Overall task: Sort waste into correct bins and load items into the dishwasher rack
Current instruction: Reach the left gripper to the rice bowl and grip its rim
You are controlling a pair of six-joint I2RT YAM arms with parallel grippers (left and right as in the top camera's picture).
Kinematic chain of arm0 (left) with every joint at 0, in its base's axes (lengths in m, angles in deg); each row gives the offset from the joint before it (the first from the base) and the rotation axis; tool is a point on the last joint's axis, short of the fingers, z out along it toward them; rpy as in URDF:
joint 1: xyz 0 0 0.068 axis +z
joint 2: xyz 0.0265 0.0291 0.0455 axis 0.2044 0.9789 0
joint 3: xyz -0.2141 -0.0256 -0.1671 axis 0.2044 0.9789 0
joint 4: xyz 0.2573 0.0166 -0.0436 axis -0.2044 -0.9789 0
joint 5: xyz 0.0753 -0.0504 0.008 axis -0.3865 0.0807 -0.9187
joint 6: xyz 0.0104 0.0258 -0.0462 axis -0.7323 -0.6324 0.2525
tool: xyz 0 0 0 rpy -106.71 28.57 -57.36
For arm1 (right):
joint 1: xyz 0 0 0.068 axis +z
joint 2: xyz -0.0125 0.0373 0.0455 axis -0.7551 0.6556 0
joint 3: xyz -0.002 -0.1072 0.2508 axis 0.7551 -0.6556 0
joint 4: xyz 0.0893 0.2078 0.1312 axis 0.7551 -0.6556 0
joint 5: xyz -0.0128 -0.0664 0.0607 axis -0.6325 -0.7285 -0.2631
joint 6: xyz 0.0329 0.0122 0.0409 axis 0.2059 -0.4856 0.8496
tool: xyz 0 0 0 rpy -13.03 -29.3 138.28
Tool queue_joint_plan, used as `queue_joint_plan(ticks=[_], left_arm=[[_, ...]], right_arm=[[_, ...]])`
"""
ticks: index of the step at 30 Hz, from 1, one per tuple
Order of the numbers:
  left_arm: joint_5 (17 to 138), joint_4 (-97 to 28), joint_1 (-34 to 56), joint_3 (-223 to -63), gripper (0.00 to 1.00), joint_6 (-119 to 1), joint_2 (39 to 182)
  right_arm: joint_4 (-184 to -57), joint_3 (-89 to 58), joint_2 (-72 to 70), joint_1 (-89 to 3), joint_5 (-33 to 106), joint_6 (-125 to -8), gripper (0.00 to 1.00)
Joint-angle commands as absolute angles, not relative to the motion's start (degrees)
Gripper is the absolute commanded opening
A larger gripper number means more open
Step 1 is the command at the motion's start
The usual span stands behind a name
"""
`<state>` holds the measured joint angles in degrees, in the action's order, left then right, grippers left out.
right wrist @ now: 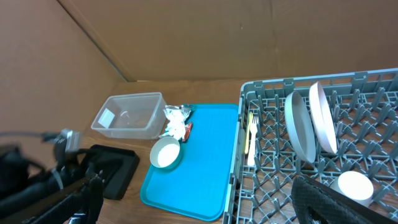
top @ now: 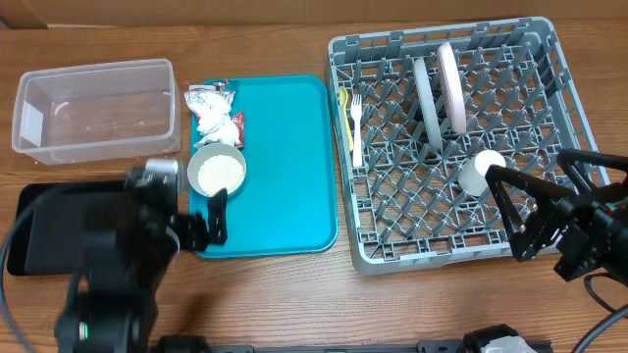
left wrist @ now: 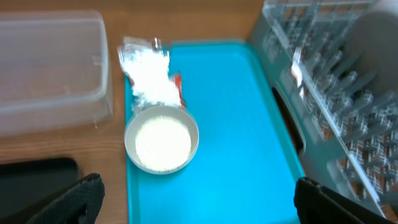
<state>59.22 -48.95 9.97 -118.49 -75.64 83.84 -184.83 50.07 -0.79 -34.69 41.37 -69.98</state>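
Observation:
The pale grey bowl is next for my left gripper, which should go to it and close on the bowl's rim [top: 244, 176] [left wrist: 198, 142], on the side facing the dishwasher rack.
The pale grey bowl [top: 216, 170] holding white rice [left wrist: 163, 142] sits on the teal tray's left side. The white napkin [top: 210, 116] and foil wrapper [top: 236, 125] lie just behind it. My left gripper [top: 206, 224] is open and empty, just in front of the bowl. The dishwasher rack [top: 392, 250] holds two upright plates [top: 427, 93] [top: 451, 83], a yellow spoon [top: 345, 113], a white fork [top: 357, 123] and the white cup [top: 483, 169]. My right gripper [top: 510, 211] is open and empty over the rack's front right, beside the cup.
The clear tub [top: 93, 108] stands at the back left. The black tray [top: 49, 230] lies in front of it, partly under my left arm. The teal tray [top: 285, 167] lies between the bins and the rack. A cardboard wall backs the table.

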Motion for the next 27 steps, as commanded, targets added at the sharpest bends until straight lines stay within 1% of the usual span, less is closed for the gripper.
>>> queue_joint_plan(ticks=[1,3,5,12,14,17,19,20,21,26,27], left_arm=[[61.1,-52.3,10.3,-125.7,1.0,-74.2,92.3],[64.9,-54.0,10.3,-127.4,1.0,-71.5,96.0],[67.0,-53.7,10.3,-127.6,1.0,-71.4,98.7],[64.5,-53.7,10.1,-127.6,1.0,-71.4,111.4],[63.4,-53.5,9.8,-127.6,0.96,-71.4,114.5],[59.5,-52.2,9.2,-127.6,0.96,-71.5,118.1],[56.0,-51.4,8.4,-127.6,0.9,-72.4,120.7],[55.5,-51.1,8.1,-127.6,0.85,-72.7,121.8],[55.7,-50.5,7.7,-127.6,0.83,-72.7,123.1],[55.6,-45.4,4.8,-127.6,0.82,-72.9,129.4],[55.2,-43.8,3.4,-127.6,0.8,-74.6,131.2]], right_arm=[[-184.7,50.1,-0.9,-34.5,40.7,-69.9,1.0],[-184.7,50.1,-0.9,-34.5,40.7,-69.9,1.0],[-184.7,50.1,-0.9,-34.5,40.7,-69.9,1.0],[-184.7,50.1,-0.9,-34.5,40.7,-69.9,1.0],[-184.7,50.1,-0.9,-34.5,40.7,-69.9,1.0],[-184.7,50.1,-0.9,-34.5,40.7,-69.9,1.0],[-184.7,50.1,-0.9,-34.5,40.7,-69.9,1.0],[-184.7,50.1,-0.9,-34.5,40.7,-69.9,1.0],[-184.7,50.1,-0.9,-34.5,40.7,-69.9,1.0],[-184.7,50.1,-0.9,-34.5,40.7,-69.9,1.0],[-184.7,50.1,-0.9,-34.5,40.7,-69.9,1.0]])
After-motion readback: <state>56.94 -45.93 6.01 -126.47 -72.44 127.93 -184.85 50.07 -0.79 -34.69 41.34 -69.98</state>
